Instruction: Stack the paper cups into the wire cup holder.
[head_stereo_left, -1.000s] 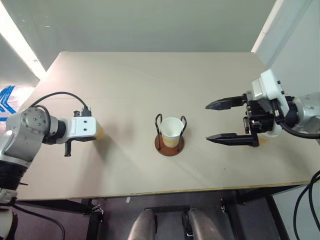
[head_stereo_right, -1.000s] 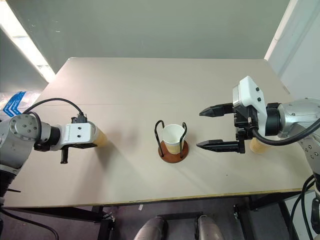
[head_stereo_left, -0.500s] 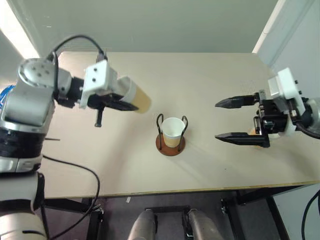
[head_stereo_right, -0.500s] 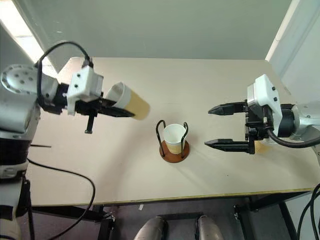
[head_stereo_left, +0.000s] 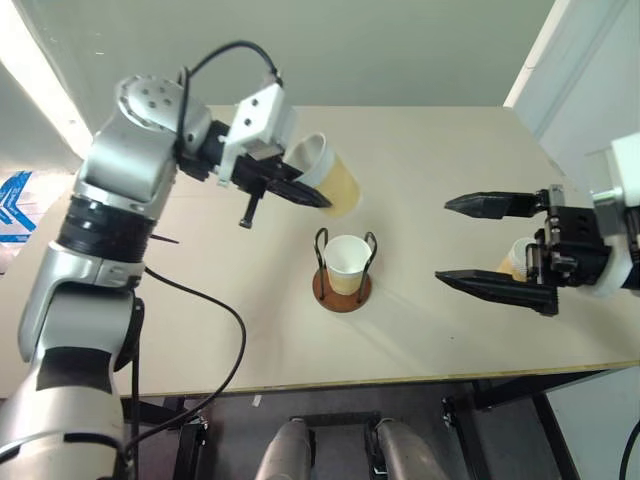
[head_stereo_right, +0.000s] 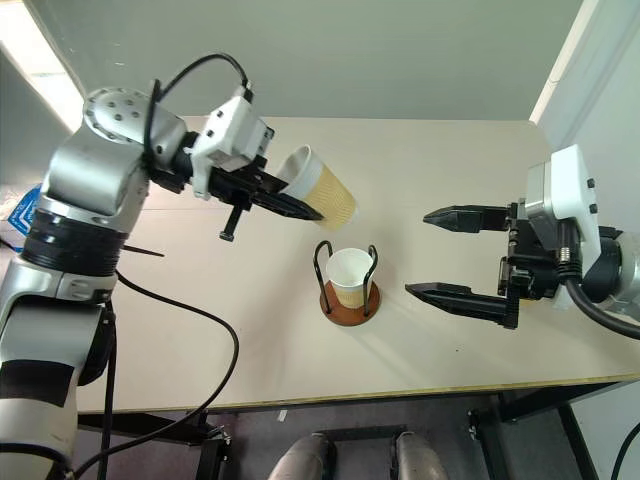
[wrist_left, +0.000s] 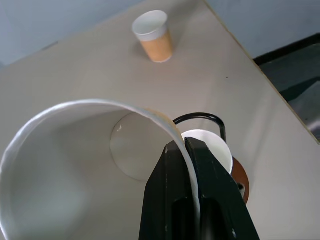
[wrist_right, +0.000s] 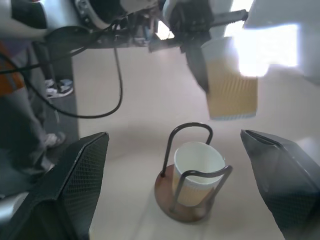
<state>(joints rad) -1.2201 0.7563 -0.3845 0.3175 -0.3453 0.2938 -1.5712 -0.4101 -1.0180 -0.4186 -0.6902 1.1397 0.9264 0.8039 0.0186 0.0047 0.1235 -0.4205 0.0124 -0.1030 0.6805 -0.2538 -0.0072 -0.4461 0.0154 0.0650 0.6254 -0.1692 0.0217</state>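
Next, my left gripper releases the tan paper cup inside the paper cup (head_stereo_left: 348, 257) (wrist_left: 212, 146) that stands between the black wire loops of the holder. The tan cup is now tilted above the holder.
My left gripper (head_stereo_left: 314, 196) is shut on the rim of a tan paper cup (head_stereo_left: 334, 180), held tilted in the air above and just left of the wire cup holder (head_stereo_left: 342, 292). In the left wrist view two fingers pinch the cup's white wall (wrist_left: 65, 165). The holder's reddish base stands mid-table, with one paper cup (head_stereo_left: 345, 262) upright between its black wire loops. My right gripper (head_stereo_left: 442, 240) hangs open to the holder's right, holding nothing. Another paper cup (head_stereo_left: 517, 258) stands on the table behind it.
The beige table (head_stereo_left: 250, 340) has bare room all round the holder. Its front edge runs close below the holder. A black cable (head_stereo_left: 215, 330) hangs from my left arm over the table's left part. A person's legs and shoes (wrist_right: 50, 87) show beyond the table's front edge.
My left gripper has lifted its cup off the table's left side and carried it up and right, close to the holder. The right gripper drew back slightly, still open.
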